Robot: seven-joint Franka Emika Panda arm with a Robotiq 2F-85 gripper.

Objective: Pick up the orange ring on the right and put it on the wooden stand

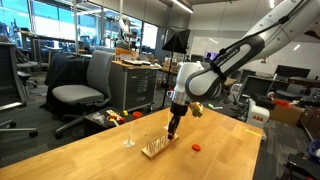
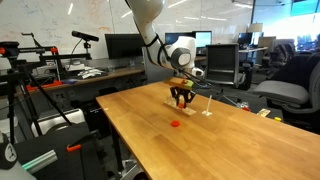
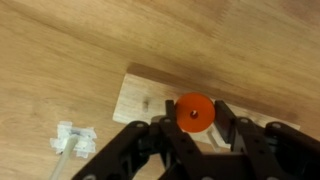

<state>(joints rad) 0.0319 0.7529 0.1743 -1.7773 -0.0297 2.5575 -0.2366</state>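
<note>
Next, my gripper lets go of the orange ring around a thin rod (image 1: 169, 140) (image 3: 195, 113), up near the far end of the wooden stand.
My gripper (image 3: 193, 124) is shut on an orange ring (image 3: 193, 110) and holds it flat between the fingers, right above the wooden stand (image 3: 145, 98). In both exterior views the gripper (image 1: 174, 128) (image 2: 181, 99) points down over the stand (image 1: 155, 150) (image 2: 192, 107), whose thin rods rise beside the fingers. A second orange ring (image 1: 196, 147) (image 2: 176, 125) lies flat on the table, apart from the stand. The held ring shows as an orange spot at the fingertips in the exterior views.
The wooden table (image 1: 110, 160) (image 2: 150, 135) bears a small white object (image 3: 75, 140) (image 1: 128, 138) (image 2: 207, 110) next to the stand. Office chairs (image 1: 82, 90), desks and monitors (image 2: 122, 46) stand around the table.
</note>
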